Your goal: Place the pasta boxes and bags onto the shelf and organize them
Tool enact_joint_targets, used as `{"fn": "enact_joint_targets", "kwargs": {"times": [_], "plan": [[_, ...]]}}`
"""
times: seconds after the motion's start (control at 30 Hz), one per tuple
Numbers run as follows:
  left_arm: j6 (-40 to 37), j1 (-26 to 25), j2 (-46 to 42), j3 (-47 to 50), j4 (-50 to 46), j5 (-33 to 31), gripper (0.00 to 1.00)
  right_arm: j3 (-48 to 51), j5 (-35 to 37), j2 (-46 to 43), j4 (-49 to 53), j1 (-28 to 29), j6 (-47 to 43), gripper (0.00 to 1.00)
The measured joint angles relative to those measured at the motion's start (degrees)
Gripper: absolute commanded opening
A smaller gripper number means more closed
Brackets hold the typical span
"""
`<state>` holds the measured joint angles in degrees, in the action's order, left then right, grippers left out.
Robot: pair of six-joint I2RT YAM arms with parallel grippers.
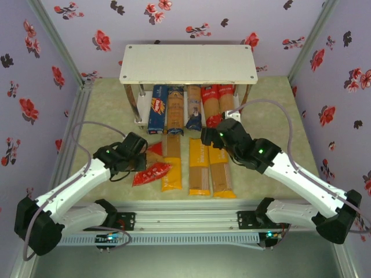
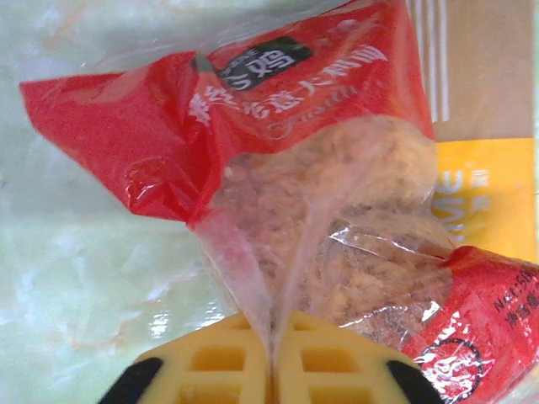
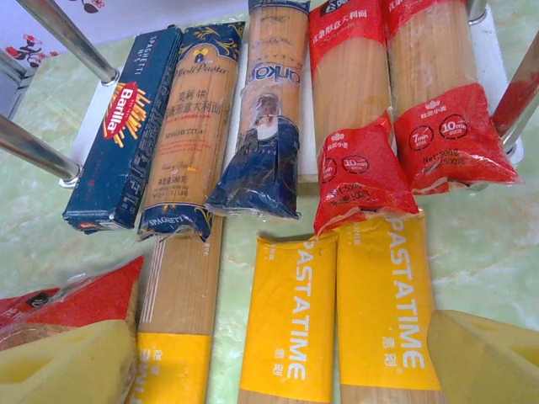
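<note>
I can see my left gripper pinches only a fold of clear plastic on the wide red bag, so I will open it wide and grip the filled middle (image 2: 341, 215) before I lift.
My left gripper (image 2: 274, 358) is shut on a fold of clear plastic of the wide red bag (image 2: 278, 143), which lies on the table left of centre (image 1: 152, 172). My right gripper (image 3: 278, 370) is open above three long yellow bags (image 3: 286, 320) lying side by side on the table. The shelf (image 1: 188, 63) stands at the back. On its lower board lie a dark-blue pasta box (image 3: 122, 130), a brownish bag (image 3: 189, 126), a clear packet with a blue end (image 3: 265, 126) and two long red bags (image 3: 354, 109).
Shiny metal shelf legs (image 3: 72, 38) stand to the left and right of the packs on the lower board. The top board is bare. Flowered walls close in the green table (image 1: 104, 116) on three sides.
</note>
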<state>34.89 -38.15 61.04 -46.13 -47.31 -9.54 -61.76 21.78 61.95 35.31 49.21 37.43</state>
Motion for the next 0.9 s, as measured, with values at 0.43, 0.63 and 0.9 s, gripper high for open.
{"fn": "enact_joint_targets", "kwargs": {"times": [0.43,0.63,0.9], "plan": [[-0.13,0.72,3.06,-0.26,-0.92,1.07,0.36,-0.44,-0.98,2.64,4.02,-1.25,-1.51,0.88],[2.62,0.85,-2.78,0.20,-0.94,2.32,0.42,1.33,-1.46,4.85,9.35,-2.40,-1.33,0.90],[5.35,3.56,-6.03,6.54,0.57,2.86,0.52,10.45,-6.88,7.67,12.46,-2.84,0.98,0.91]]}}
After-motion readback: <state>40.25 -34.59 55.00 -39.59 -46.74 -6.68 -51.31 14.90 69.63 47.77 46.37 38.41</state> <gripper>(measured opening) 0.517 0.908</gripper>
